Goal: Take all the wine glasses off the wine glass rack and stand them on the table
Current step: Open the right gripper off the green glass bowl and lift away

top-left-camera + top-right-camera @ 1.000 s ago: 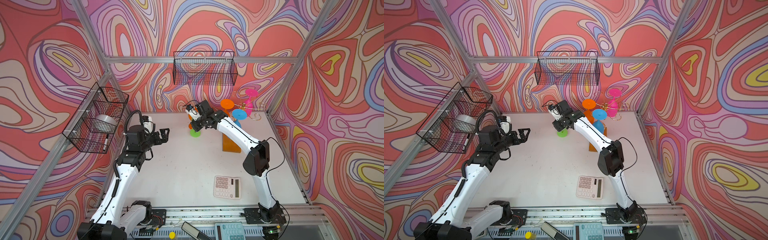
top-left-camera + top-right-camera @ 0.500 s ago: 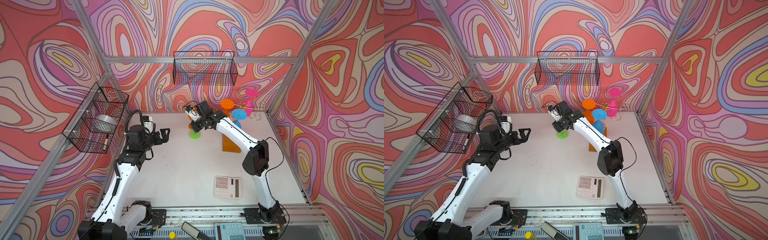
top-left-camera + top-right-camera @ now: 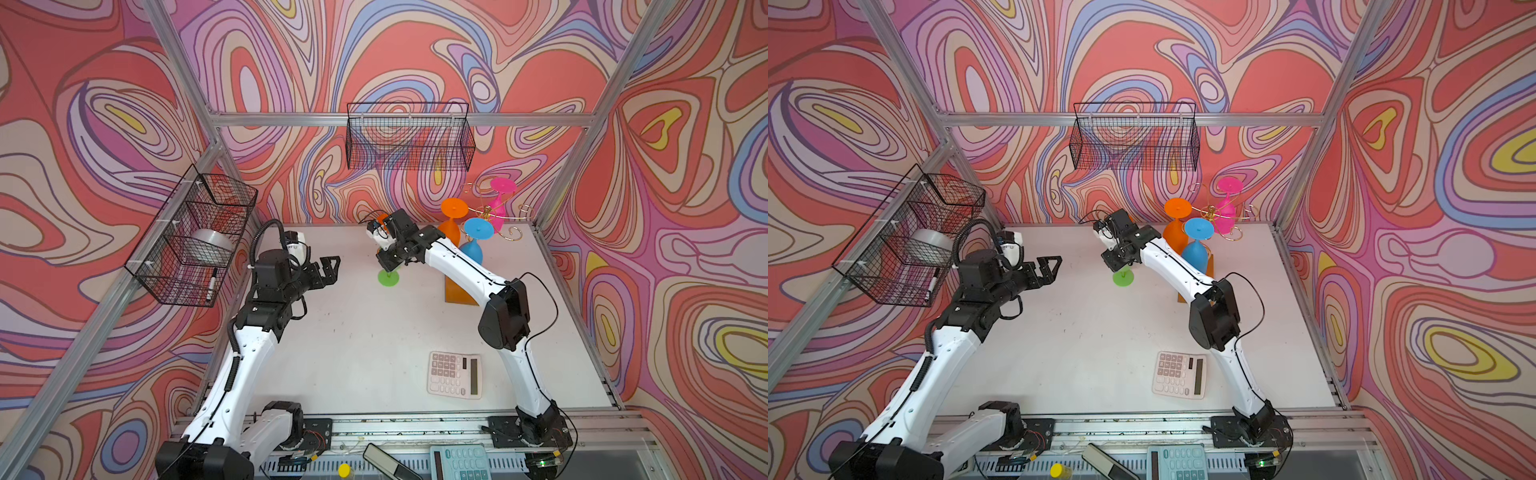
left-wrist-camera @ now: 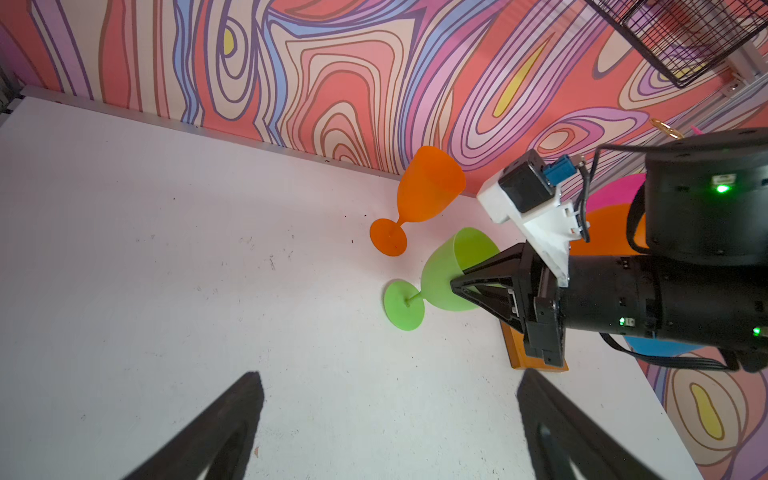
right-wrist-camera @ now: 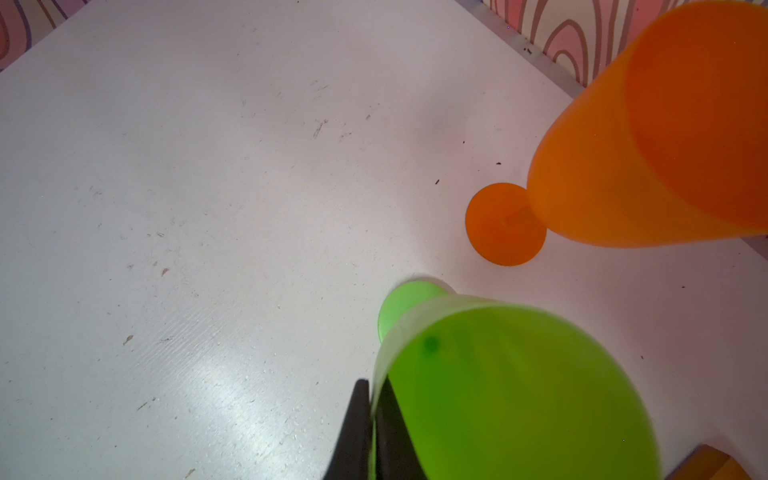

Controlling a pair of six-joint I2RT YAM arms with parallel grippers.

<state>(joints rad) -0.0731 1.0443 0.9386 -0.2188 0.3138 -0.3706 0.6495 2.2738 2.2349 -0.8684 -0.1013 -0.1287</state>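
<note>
Next, my right gripper sets the green wine glass down on the white table (image 3: 387,272) (image 5: 430,296), just in front of the standing orange glass. The green glass now hangs tilted low over the table.
My right gripper (image 5: 374,384) is shut on the rim of a green wine glass (image 5: 519,395). The glass hangs tilted, its foot (image 3: 388,277) low over the white table. In the left wrist view the green wine glass (image 4: 446,274) shows beside an orange glass (image 4: 428,191) standing upright near the back wall. The wine glass rack (image 3: 486,212), gold wire on an amber base (image 3: 455,291), stands at the back right. Orange (image 3: 453,206), blue (image 3: 478,228) and pink (image 3: 503,185) glasses hang on it upside down. My left gripper (image 3: 328,270) is open and empty, left of the green glass.
A calculator (image 3: 455,375) lies at the front right of the table. One black mesh basket (image 3: 409,137) hangs on the back wall. Another mesh basket (image 3: 195,237) on the left wall holds a silver roll and a marker.
The right gripper has come down a little with the green glass, bringing its foot nearer the table. The left arm has barely moved.
</note>
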